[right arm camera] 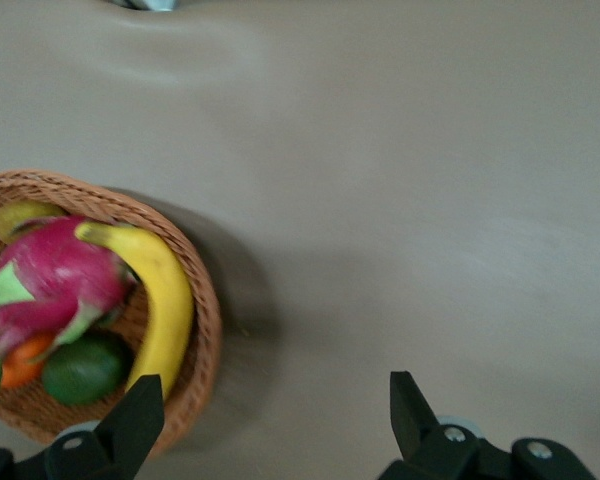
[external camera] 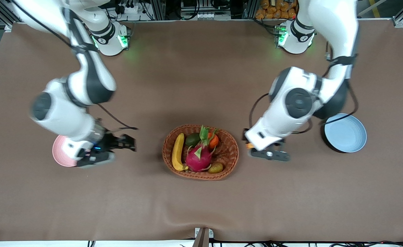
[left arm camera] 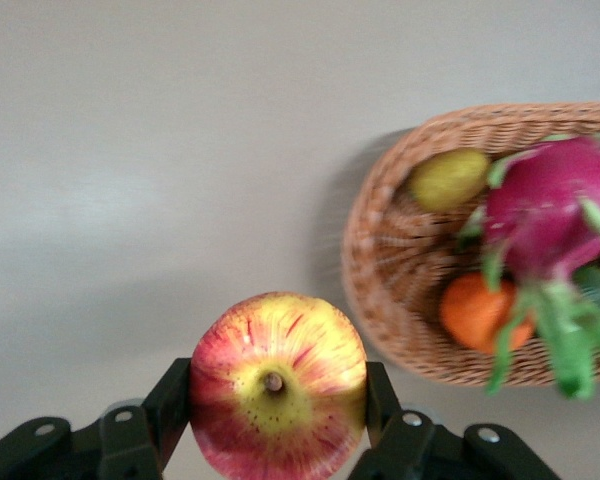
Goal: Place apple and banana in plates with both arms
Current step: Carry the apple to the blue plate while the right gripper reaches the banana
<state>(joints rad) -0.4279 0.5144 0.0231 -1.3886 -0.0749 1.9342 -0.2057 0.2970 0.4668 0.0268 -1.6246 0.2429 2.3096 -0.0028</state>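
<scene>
My right gripper is to go next to the spot at the banana's middle [external camera: 176,153] [right arm camera: 172,302], beside the dragon fruit in the basket, and it will close there.
My left gripper [external camera: 268,154] is shut on the red and yellow apple [left arm camera: 277,385] and holds it over the table between the basket and the light blue plate [external camera: 347,133]. In the left wrist view, both fingers [left arm camera: 170,400] press the apple's sides. My right gripper [external camera: 127,142] is open and empty over the table between the pale pink plate [external camera: 59,154] and the basket. Its open jaws show in the right wrist view [right arm camera: 270,410]. The banana [external camera: 178,151] lies in the basket at the right arm's end, and it also shows in the right wrist view [right arm camera: 165,300].
The oval woven basket [external camera: 234,151] stands mid-table. It holds a magenta dragon fruit [external camera: 197,157], a tangerine [external camera: 214,140], a green fruit [external camera: 193,139] and a small brownish fruit [external camera: 216,168]. The right arm covers part of the pink plate. Brown cloth covers the table.
</scene>
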